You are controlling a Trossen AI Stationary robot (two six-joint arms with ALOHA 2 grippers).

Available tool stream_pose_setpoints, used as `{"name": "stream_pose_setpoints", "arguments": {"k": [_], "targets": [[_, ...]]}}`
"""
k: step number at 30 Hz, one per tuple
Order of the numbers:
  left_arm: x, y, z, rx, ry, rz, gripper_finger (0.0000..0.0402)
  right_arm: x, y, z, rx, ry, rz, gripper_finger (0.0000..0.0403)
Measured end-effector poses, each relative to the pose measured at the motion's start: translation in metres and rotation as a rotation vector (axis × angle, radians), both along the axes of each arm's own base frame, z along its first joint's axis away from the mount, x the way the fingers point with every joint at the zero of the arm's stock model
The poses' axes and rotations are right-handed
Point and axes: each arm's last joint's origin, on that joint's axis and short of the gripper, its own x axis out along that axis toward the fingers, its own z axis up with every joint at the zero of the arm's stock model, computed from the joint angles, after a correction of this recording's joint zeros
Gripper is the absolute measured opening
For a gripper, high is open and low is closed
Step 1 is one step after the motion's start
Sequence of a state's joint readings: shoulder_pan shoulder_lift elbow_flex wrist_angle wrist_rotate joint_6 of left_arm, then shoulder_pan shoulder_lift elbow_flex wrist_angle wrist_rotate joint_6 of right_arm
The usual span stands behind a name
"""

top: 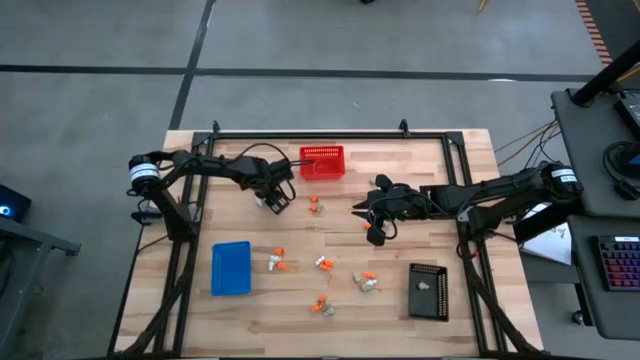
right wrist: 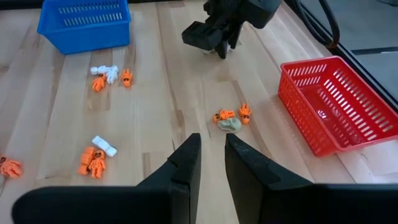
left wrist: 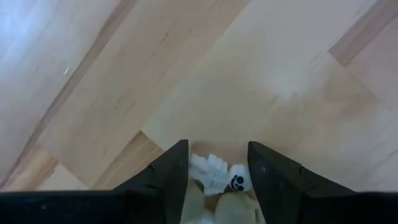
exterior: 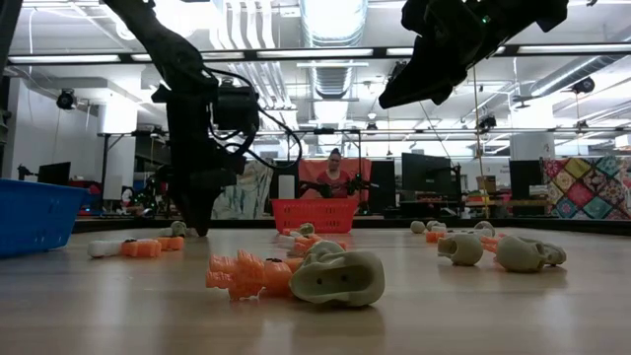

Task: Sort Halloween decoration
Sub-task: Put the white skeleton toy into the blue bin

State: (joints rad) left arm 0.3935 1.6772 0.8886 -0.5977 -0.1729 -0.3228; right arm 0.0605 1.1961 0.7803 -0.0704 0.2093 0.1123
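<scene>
The white skeleton spans my left fingers lengthwise beside the beige piece; I should open, back off, then pinch it across its narrow body (left wrist: pixel 210 172).
Tiny orange, white and beige Halloween trinkets (top: pixel 322 264) lie scattered on the wooden table. My left gripper (left wrist: pixel 217 144) points down at the table near the red basket (top: pixel 322 162). Its fingers stand on either side of a white skeleton trinket (left wrist: pixel 219 174), which lies on the wood with a pale beige piece (left wrist: pixel 231 208) beside it. My right gripper (right wrist: pixel 213 146) hangs above the table's middle, slightly open with nothing between its fingers. It looks over an orange and beige cluster (right wrist: pixel 231 118) toward the left gripper (right wrist: pixel 214 40). My left gripper has a finger (left wrist: pixel 176 167) on each side of the white skeleton, coming from above. The skeleton fills the gap between them and lies on the table. Whether the fingers touch it, I cannot tell.
A blue tray (top: pixel 231 268) sits near the front left and a black tray (top: pixel 428 305) near the front right, with a beige piece in it. More trinkets lie in small groups (top: pixel 322 307) between the trays. A person (exterior: pixel 332 173) sits beyond the far edge.
</scene>
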Motion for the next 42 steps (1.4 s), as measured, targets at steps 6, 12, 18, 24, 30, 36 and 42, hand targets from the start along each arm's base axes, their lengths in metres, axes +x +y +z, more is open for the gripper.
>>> {"name": "stream_pose_setpoints", "arguments": {"k": [6,12,18,24,30,36,42], "targets": [[0.002,0.001,0.001,0.017,-0.022,-0.007,0.0081,0.0,0.0,0.0,0.0,0.0,0.0,0.0063],[0.008,-0.004,0.001,0.016,-0.048,-0.06,0.0013,0.0,0.0,0.0,-0.001,0.0,0.0,0.0063],[0.011,-0.012,0.003,-0.018,-0.073,-0.11,0.0017,0.0,0.0,0.0,-0.001,0.0,-0.001,0.0063],[0.008,-0.014,0.008,-0.015,-0.067,-0.113,0.0049,0.0,0.0,0.0,-0.001,-0.001,-0.001,0.0063],[0.003,-0.017,0.021,-0.009,-0.089,-0.106,0.0094,0.0,-0.001,0.0,-0.001,-0.002,-0.003,0.0063],[-0.005,-0.023,0.022,0.032,-0.02,0.049,0.0149,0.0,-0.001,0.0,-0.001,-0.002,-0.003,0.0063],[0.004,-0.029,0.02,0.069,-0.06,0.023,0.0175,0.0,-0.001,0.0,-0.009,-0.001,0.001,0.0063]]}}
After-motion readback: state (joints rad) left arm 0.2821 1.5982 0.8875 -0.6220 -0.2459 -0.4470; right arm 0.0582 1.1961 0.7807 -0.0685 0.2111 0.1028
